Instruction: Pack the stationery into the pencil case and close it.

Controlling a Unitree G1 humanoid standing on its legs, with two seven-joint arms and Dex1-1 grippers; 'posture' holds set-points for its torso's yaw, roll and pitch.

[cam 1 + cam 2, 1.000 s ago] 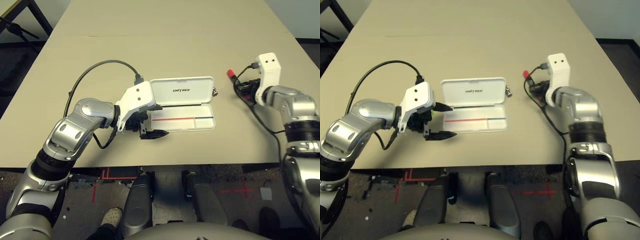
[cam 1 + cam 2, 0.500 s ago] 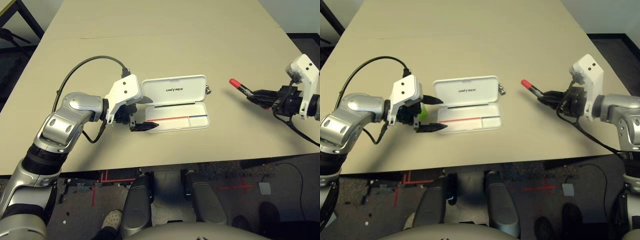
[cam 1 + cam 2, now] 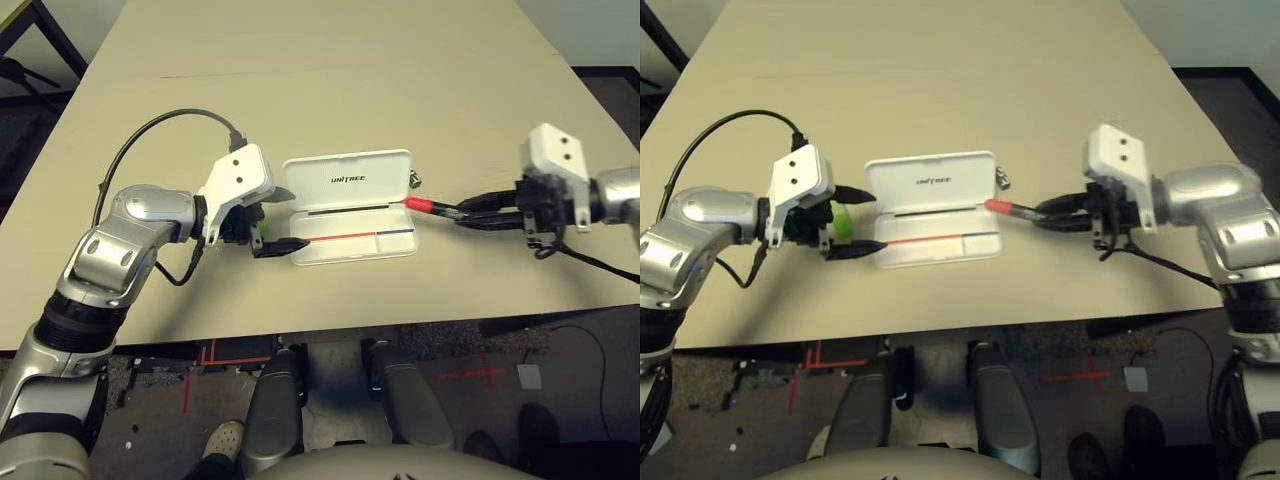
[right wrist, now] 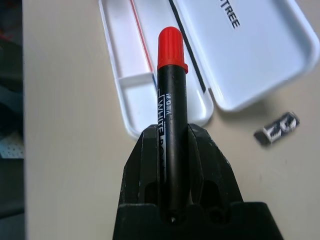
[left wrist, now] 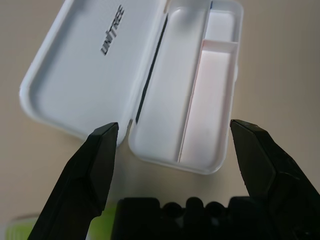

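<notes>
My right gripper is holding the marker and will release it in the tray (image 3: 359, 220) (image 4: 164, 42), between the thin dark strip and the red line.
The white pencil case (image 3: 350, 182) lies open on the table, lid back with dark lettering, tray (image 5: 165, 100) toward me. My left gripper (image 3: 286, 221) is open at the case's left end, one finger on each side of that end. A bright-green bar (image 3: 842, 218) lies just behind those fingers. My right gripper (image 4: 170, 137) is shut on the red-capped black marker (image 4: 170, 95). The marker (image 3: 432, 207) is held level and points left, its red tip at the case's right edge. A tiny silver-and-black metal piece (image 3: 414, 180) lies on the table by the lid's right corner.
The beige table (image 3: 330, 90) stretches wide and bare behind the case. Its front edge (image 3: 330, 330) runs close below the tray. A black cable (image 3: 160, 135) loops above my left forearm.
My right arm has swung in from the right with the marker, bringing its red tip to the case's right end. My left gripper stays open at the left end.
</notes>
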